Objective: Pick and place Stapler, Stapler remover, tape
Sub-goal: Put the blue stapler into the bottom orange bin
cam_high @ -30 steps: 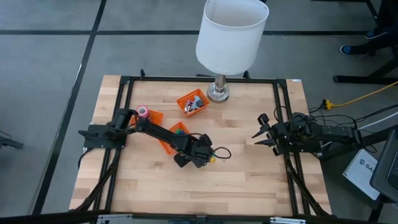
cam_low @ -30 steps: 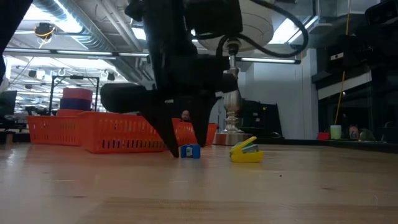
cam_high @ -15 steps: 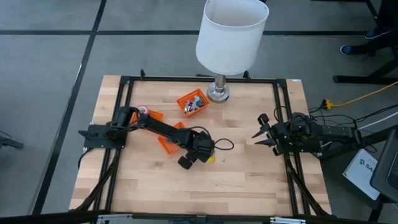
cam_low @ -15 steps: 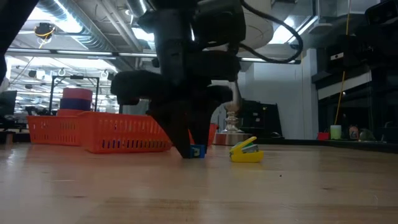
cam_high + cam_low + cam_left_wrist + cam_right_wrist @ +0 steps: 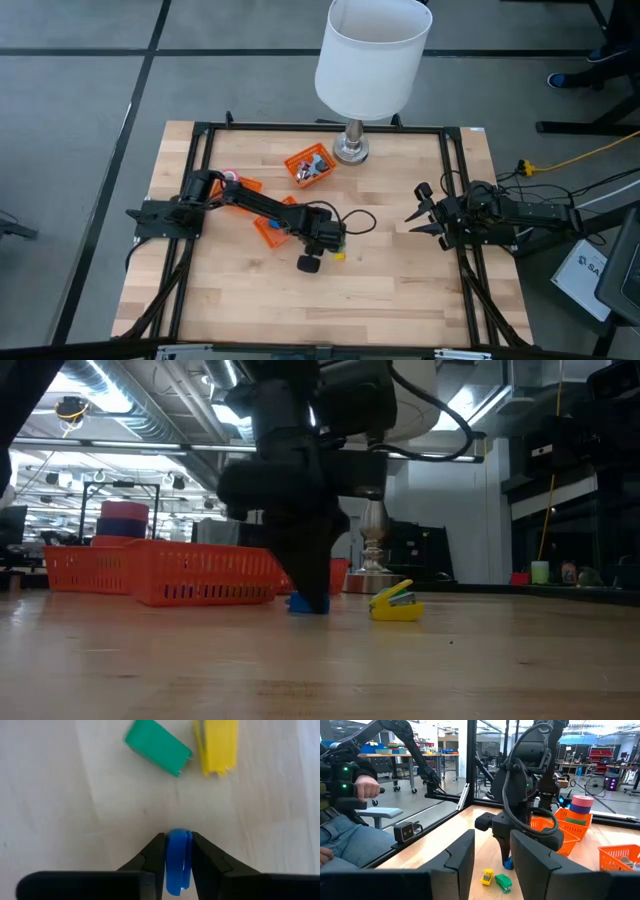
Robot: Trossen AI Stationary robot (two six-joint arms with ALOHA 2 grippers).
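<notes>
Next, I let go of the blue piece with my left gripper inside the orange basket [image 5: 274, 231] closest to the table's near edge.
My left gripper [image 5: 177, 855] points down at the table's middle, shut on a small blue piece [image 5: 177, 867]; whether that piece is a stapler or a stapler remover I cannot tell. It shows at the fingertips in the low view [image 5: 303, 603]. Beside it a yellow piece [image 5: 217, 745] and a green piece [image 5: 157, 747] lie flat on the wood. Tape rolls [image 5: 124, 520] are stacked behind an orange basket, and a pink roll [image 5: 230, 177] shows from above. My right gripper [image 5: 415, 212] waits open and level at the table's right side. My left gripper pinches the blue piece's two flat sides [image 5: 169, 854] between its two fingers. The fingers come from above, slanting steeply down. The piece stands on edge with its underside on the table [image 5: 300, 608].
Three orange baskets [image 5: 310, 165] [image 5: 268, 228] stand at the back left of the middle. A lamp with a white shade [image 5: 372, 55] stands on its base [image 5: 351, 151] at the far edge. A seated person [image 5: 350, 795] shows beyond the table. Bare wood lies toward the near edge.
My left gripper has rolled about its own pointing line and shut: its fingers stood wide apart over the blue piece and now press its sides. The blue piece stays on the table in about the same place.
</notes>
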